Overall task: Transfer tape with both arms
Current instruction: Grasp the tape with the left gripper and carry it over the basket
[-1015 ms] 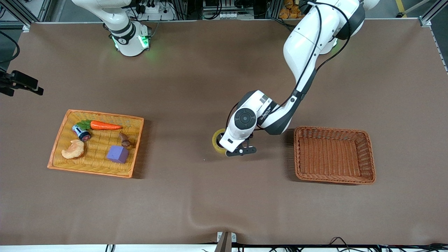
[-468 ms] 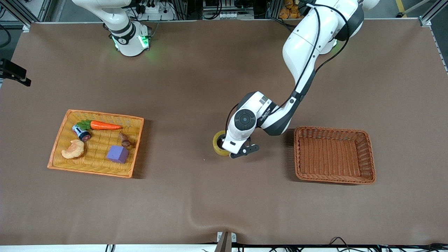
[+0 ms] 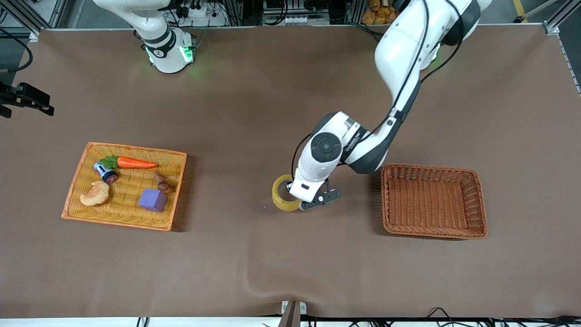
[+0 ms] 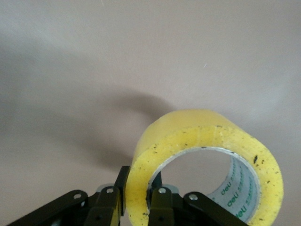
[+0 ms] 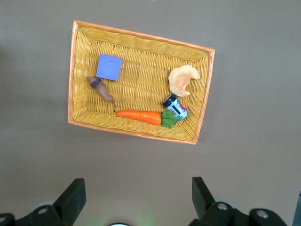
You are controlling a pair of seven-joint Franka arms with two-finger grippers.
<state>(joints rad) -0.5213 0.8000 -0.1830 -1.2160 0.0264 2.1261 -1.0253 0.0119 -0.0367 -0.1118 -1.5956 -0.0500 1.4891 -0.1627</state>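
Next, the left gripper drops the tape inside the empty brown wicker basket, near the middle of the basket's woven bottom [image 3: 433, 193].
The tape [image 3: 283, 200] is a yellow roll with a grey-white core, held a little above the brown table's middle. My left gripper [image 3: 296, 196] is shut on its wall, one finger inside the core and one outside. In the left wrist view the tape [image 4: 197, 127] lies roughly flat in the left gripper [image 4: 139, 182], its hole facing up, with its shadow on the table below. My right gripper [image 5: 137, 184] is open and empty, high above the table and looking down on the yellow tray [image 5: 141, 35]. The right arm waits.
The yellow wicker tray [image 3: 136, 150] at the right arm's end holds a carrot [image 3: 136, 163], a purple cube [image 3: 153, 200], a pale orange pastry toy [image 3: 95, 194], a small jar [image 3: 105, 172] and a brown piece. An empty brown wicker basket [image 3: 431, 167] sits at the left arm's end.
My left gripper has risen with the tape in it, lifting the roll off the table. The left arm's elbow has moved up. The right arm barely moved.
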